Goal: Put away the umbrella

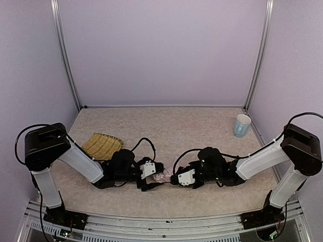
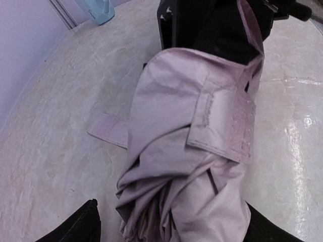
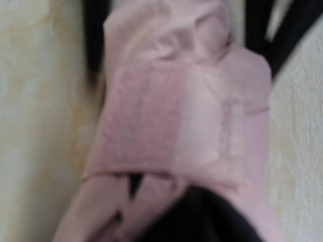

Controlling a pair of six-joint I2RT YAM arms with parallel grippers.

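Observation:
I should take the umbrella closer to its velcro patch [image 2: 223, 123] with my left gripper, as the strap's loose end lies flat beside the umbrella, and lift until the strap hangs.
The pale pink umbrella [image 1: 162, 177] lies folded on the table between my two arms, near the front edge. In the left wrist view its bunched fabric [image 2: 186, 151] fills the middle, with a strap tab [image 2: 108, 128] lying flat on the table to its left. My left gripper [image 1: 154, 176] is open. Its black fingertips [image 2: 81, 224] stand wide on either side of the fabric, and the left one is clear of it. My right gripper [image 1: 174, 179] is shut on the umbrella's far end [image 2: 217, 25]. The right wrist view is blurred, with pink fabric [image 3: 176, 126] across it.
A yellow woven tray [image 1: 102, 145] lies behind my left arm, at the left of the table. A blue and white cup [image 1: 241, 125] stands at the back right corner. Lilac walls close in the table on three sides.

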